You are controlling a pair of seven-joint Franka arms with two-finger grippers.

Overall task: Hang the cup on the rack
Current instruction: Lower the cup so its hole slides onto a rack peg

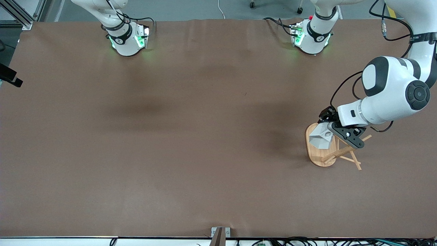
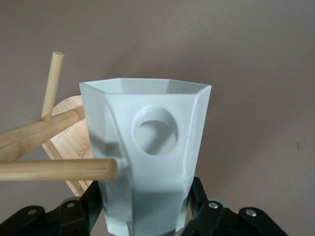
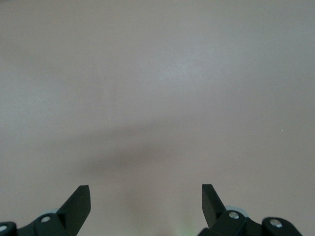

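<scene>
The robot's left gripper needs to release the white faceted cup, now over the rack's oval base, on the bamboo rack's peg (image 1: 335, 148) (image 2: 81, 170) that ends just beside the cup's handle.
The white faceted cup (image 1: 320, 137) is held in my left gripper (image 1: 329, 132), which is shut on its lower body, over the oval base of the bamboo rack (image 1: 315, 156) toward the left arm's end of the table. In the left wrist view the cup (image 2: 147, 147) fills the middle, its handle with the round hole (image 2: 156, 130) facing the camera, between the fingers of my left gripper (image 2: 146, 199). One rack peg (image 2: 59, 169) ends just beside the handle, not through the hole. My right gripper (image 3: 146, 189) is open and empty over bare table; the right arm waits.
The two arm bases (image 1: 128, 39) (image 1: 310, 37) stand along the table's edge farthest from the front camera. A small metal bracket (image 1: 220, 233) sits at the nearest edge. The black tip of my right gripper juts in at the right arm's end. The brown tabletop (image 1: 191, 136) is otherwise bare.
</scene>
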